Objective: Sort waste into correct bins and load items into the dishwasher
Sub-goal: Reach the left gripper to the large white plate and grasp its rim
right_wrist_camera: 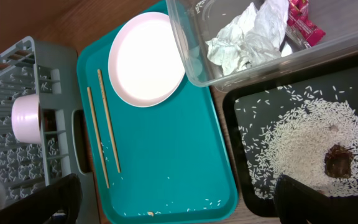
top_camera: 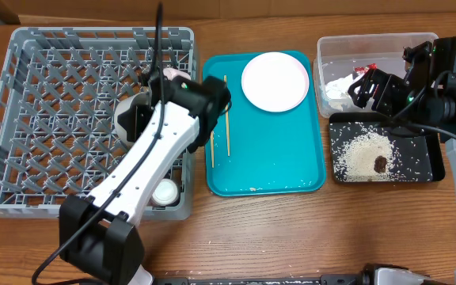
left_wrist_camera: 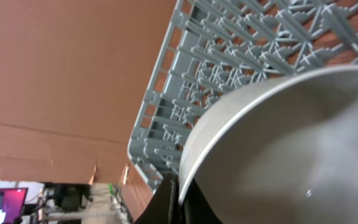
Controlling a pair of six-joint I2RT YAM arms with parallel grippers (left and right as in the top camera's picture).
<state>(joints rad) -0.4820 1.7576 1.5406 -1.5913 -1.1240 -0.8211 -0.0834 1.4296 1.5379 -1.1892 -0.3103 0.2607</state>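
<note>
Next, my left gripper releases the white bowl, which is now held over that crate, in the grey crate [top_camera: 167,140] between the pinkish bowl and small white cup.
My left gripper [left_wrist_camera: 180,200] is shut on the rim of a white bowl [left_wrist_camera: 278,149], held over the grey dish-rack crate [top_camera: 46,87]; the bowl shows beside the arm [top_camera: 127,117]. A second, pinkish bowl [top_camera: 174,77] stands on edge in the crate, and a small white cup [top_camera: 165,192] sits in its near right corner. The round plate [top_camera: 275,81] and two chopsticks [top_camera: 227,119] lie on the teal tray [top_camera: 275,166]. My right gripper [top_camera: 368,89] is open and empty, high above the tub and trays [right_wrist_camera: 179,211].
The clear tub [top_camera: 418,43] holds crumpled white paper [right_wrist_camera: 247,37] and the red-and-white wrapper [right_wrist_camera: 303,22]. The black tray [top_camera: 434,170] holds rice [right_wrist_camera: 303,140] and a brown lump [right_wrist_camera: 339,162]. A few grains lie on the teal tray's near end [right_wrist_camera: 213,201].
</note>
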